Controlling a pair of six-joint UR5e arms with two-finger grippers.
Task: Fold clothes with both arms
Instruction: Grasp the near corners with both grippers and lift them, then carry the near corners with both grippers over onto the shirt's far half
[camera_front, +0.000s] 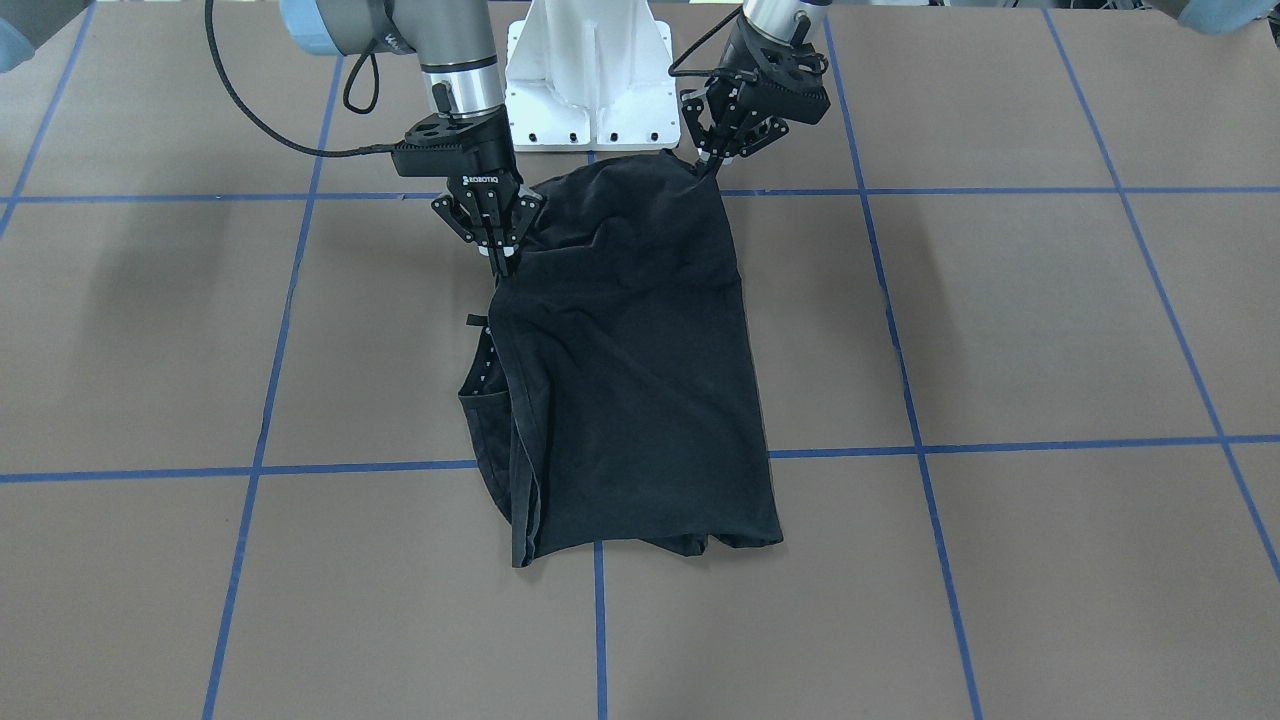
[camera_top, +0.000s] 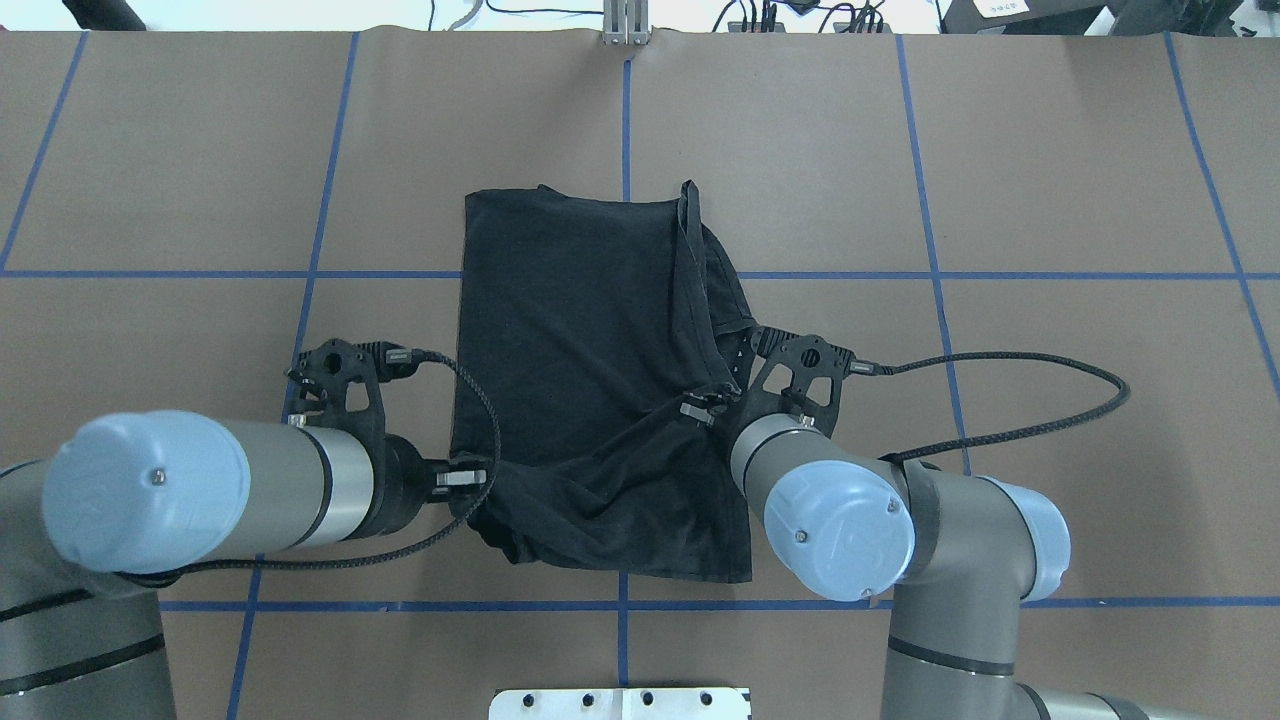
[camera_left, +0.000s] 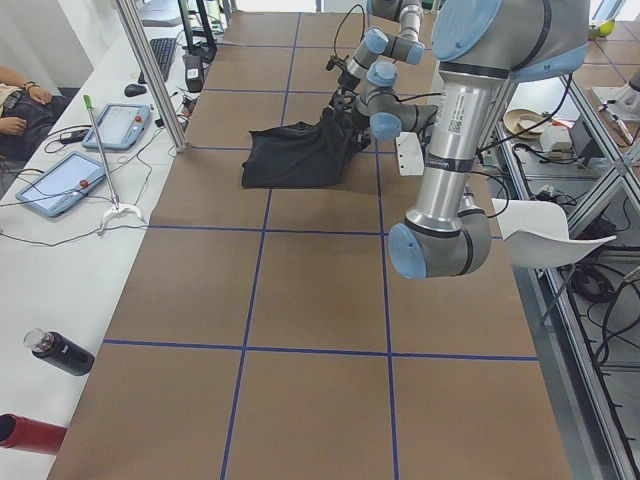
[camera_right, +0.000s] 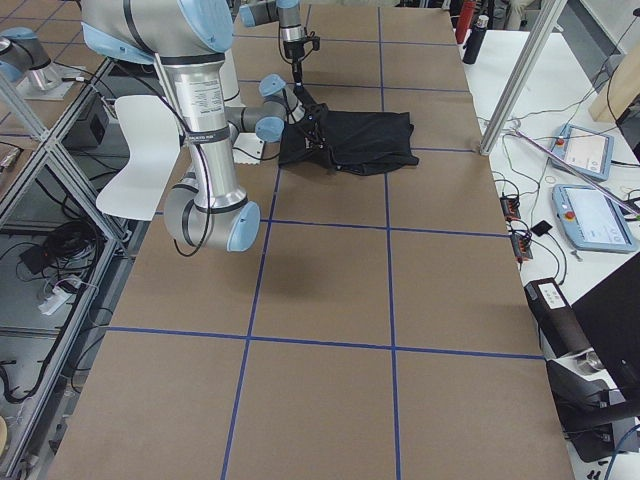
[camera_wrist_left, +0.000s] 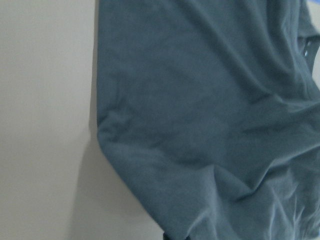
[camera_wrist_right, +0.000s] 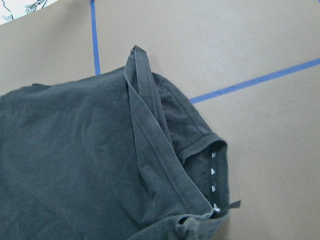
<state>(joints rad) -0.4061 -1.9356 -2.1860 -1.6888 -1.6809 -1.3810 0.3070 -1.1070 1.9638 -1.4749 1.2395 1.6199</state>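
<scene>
Next, I let go of the black T-shirt's raised corner with my left gripper at its flat far corner (camera_front: 782, 560) away from the sleeve.
The black T-shirt (camera_front: 630, 380) (camera_top: 580, 320) lies partly folded on the brown table, plain side up. Its edge nearest the robot is raised off the table. My left gripper (camera_front: 708, 165) (camera_top: 468, 478) is shut on one corner of that raised edge. My right gripper (camera_front: 502, 262) (camera_top: 703, 408) is shut on the fabric at the other side, above a sleeve (camera_wrist_right: 212, 170) with small white marks. The left wrist view shows the cloth with bare table at its left. A folded hem strip (camera_wrist_right: 145, 130) runs across the shirt in the right wrist view.
The white pedestal base (camera_front: 590, 80) (camera_top: 620, 703) stands just behind the shirt. Blue tape lines (camera_front: 600, 630) grid the table. A side bench holds tablets (camera_left: 60, 185) and bottles (camera_left: 60, 352). A person's hand (camera_left: 15, 100) rests at its far end.
</scene>
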